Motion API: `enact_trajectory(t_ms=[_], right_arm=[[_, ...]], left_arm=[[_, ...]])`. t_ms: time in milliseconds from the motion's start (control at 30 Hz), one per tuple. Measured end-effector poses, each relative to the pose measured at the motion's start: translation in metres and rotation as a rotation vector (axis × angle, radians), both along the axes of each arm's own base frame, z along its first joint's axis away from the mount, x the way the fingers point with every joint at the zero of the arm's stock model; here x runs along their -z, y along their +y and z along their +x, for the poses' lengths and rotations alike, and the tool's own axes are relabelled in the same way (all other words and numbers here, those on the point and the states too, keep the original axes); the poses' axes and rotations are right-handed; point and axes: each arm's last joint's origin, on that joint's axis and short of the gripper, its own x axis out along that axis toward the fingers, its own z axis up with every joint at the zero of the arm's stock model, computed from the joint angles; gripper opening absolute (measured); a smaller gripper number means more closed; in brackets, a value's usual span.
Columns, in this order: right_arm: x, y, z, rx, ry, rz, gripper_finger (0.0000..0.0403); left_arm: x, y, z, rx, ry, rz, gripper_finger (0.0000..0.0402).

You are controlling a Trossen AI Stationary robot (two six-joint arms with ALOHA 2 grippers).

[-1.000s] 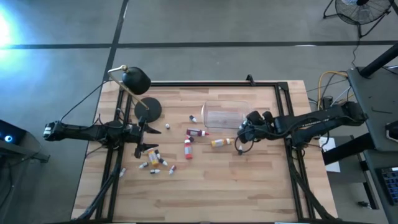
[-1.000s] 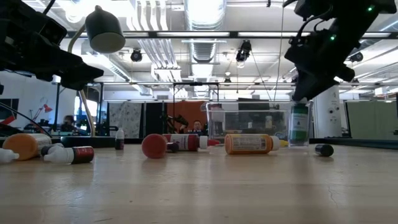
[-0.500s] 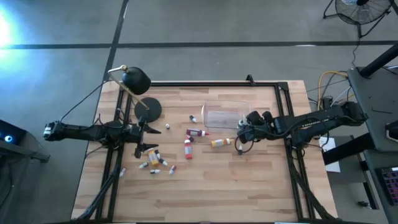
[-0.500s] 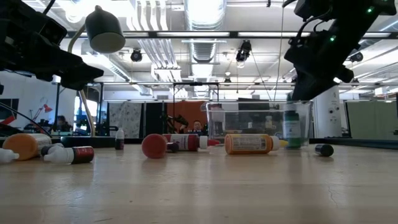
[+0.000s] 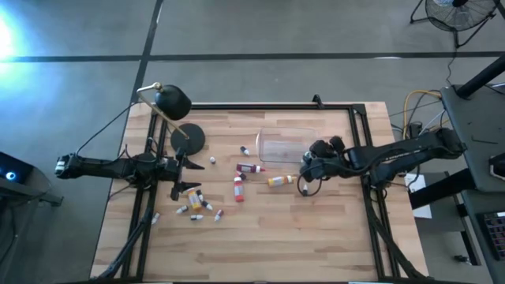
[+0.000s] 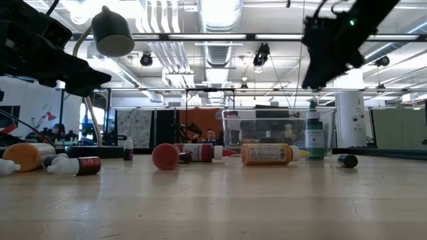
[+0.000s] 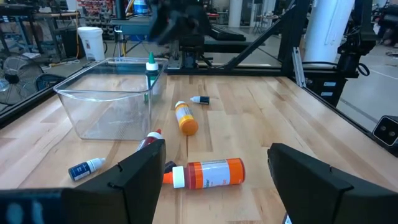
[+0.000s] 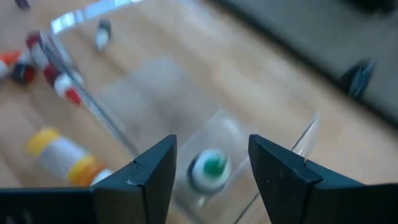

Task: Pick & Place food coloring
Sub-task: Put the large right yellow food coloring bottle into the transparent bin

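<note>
My right gripper needs to next close on the white cap (image 5: 292, 179) (image 8: 102, 176) of the orange bottle that lies next to the clear tub.
Small food coloring bottles lie scattered on the wooden table: red ones (image 5: 251, 168), an orange one (image 5: 278, 181) and a cluster (image 5: 197, 207) near the left arm. A green-capped bottle (image 6: 313, 137) stands upright on its base inside the clear tub (image 5: 284, 147), at its right end. My right gripper (image 6: 327, 47) hangs open above that bottle, clear of it; in its wrist view the green cap (image 8: 213, 167) shows between the spread fingers. My left gripper (image 5: 183, 175) waits open over the left cluster, with an orange bottle (image 7: 208, 172) lying ahead of it.
A black desk lamp stands with its base (image 5: 189, 138) at the far left and its head (image 5: 172, 101) over the table edge. A small dark bottle with a white tip (image 6: 347, 160) lies in front of the tub's right end. A black frame rail (image 5: 359, 134) runs along the table's right side. The near half of the table is bare wood.
My right gripper has set the green bottle down inside the tub, let go of it and risen straight up. The bottle now stands alone on its base.
</note>
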Motion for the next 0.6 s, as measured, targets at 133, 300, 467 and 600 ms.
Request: enact_trajectory(t_ms=[133, 300, 467, 600], right_arm=[[-0.026, 0.005, 0.011, -0.178, 0.039, -0.090, 0.0194], [-0.022, 0.024, 0.032, -0.647, 0.091, 0.048, 0.0194], [0.015, 0.041, 0.047, -0.732, 0.258, 0.155, 0.0194], [0.042, 0.050, 0.059, -0.723, 0.365, 0.192, 0.0194]], left_arm=[[0.000, 0.000, 0.000, 0.000, 0.000, 0.000, 0.0257], [0.000, 0.000, 0.000, 0.000, -0.001, 0.000, 0.0257], [0.000, 0.000, 0.000, 0.000, 0.000, 0.000, 0.0257], [0.000, 0.000, 0.000, 0.000, 0.000, 0.000, 0.0257]])
